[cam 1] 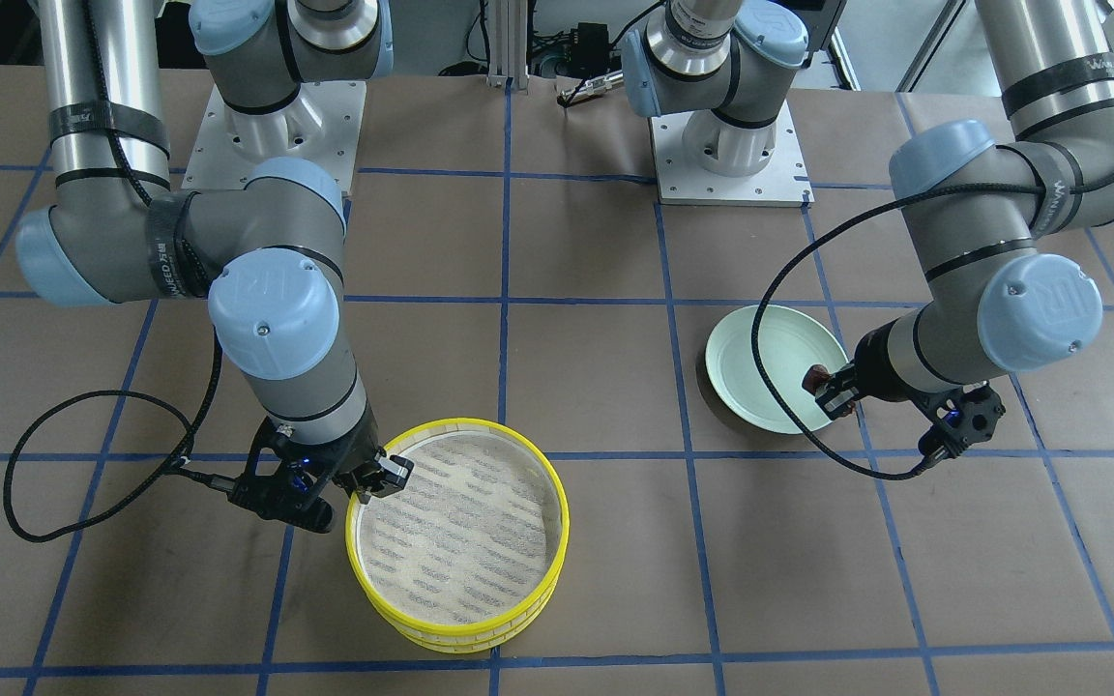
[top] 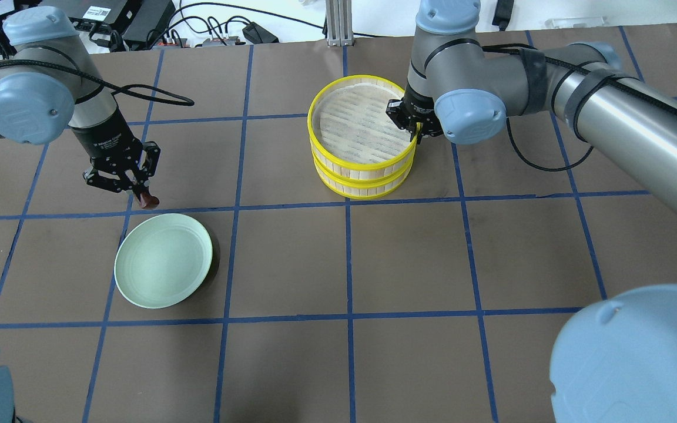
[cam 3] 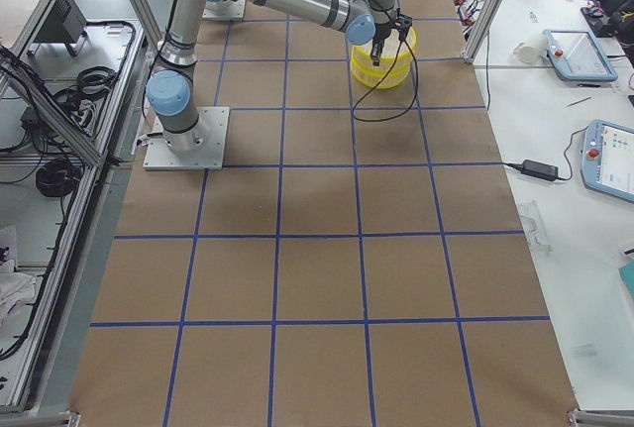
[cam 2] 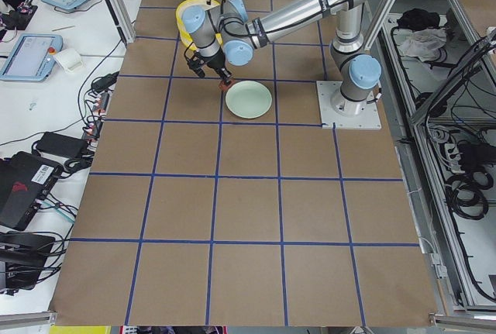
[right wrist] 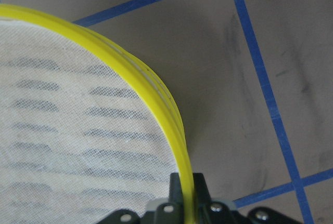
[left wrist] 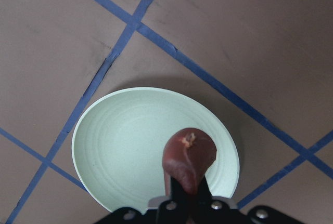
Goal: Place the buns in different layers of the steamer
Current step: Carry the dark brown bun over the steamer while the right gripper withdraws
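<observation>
Next, my left gripper lets go of the dark reddish-brown bun near the middle of the top steamer layer's bare mesh [cam 1: 481, 508].
My left gripper [top: 146, 198] is shut on the dark reddish-brown bun [left wrist: 188, 157] and holds it above the far edge of the mint-green plate [top: 162, 260]; the bun also shows in the front view [cam 1: 817, 376]. The two steamer layers [top: 364, 141] are stacked, yellow-rimmed, the top mesh [cam 1: 451, 536] bare. My right gripper [top: 414, 131] is shut on the top layer's yellow rim [right wrist: 179, 156] at its right side. The cream-white bun is out of view; whether it lies in the lower layer is hidden.
The plate [cam 1: 777, 367] holds nothing. Brown table paper with blue tape grid lines [top: 347, 258] all around. Arm bases [cam 1: 726, 155] stand at the robot's side. Cables and boxes [top: 138, 17] lie beyond the far edge.
</observation>
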`<state>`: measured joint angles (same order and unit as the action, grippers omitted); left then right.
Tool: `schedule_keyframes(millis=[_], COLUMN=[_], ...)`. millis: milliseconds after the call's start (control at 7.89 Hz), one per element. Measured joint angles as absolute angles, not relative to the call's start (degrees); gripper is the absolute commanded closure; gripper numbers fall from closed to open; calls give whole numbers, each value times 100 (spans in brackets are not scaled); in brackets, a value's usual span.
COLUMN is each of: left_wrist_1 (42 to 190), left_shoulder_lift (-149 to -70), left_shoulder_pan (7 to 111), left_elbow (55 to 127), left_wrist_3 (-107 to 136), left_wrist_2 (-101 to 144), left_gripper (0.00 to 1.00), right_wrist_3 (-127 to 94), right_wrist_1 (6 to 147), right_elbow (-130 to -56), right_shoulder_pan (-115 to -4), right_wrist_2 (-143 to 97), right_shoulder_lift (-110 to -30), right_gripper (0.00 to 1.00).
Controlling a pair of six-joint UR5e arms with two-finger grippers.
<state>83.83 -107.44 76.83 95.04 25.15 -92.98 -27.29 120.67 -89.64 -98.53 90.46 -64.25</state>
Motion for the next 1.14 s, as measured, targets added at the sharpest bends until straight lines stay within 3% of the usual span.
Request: schedule_keyframes(millis=[380, 633, 1140], left_wrist_1=[8395, 8403, 8292], left_shoulder_lift=[-10683, -10617, -10466], left_shoulder_pan=[7889, 7992, 8060], left_elbow=[9349, 9194, 9134], left_wrist_3=[2544, 2516, 2480], left_wrist_2=[-9255, -9284, -9326], left_gripper=[100, 100, 100], right_wrist_3=[-2732, -2733, -2393], right_wrist_1=[12067, 12067, 11966], right_elbow=[-8972, -8973, -8819], right_shoulder_pan=[-9852, -9853, -9792], right_wrist_2=[9032, 9025, 9044], right_shoulder_lift=[-6413, -6409, -6635], right_gripper=[73, 53, 50])
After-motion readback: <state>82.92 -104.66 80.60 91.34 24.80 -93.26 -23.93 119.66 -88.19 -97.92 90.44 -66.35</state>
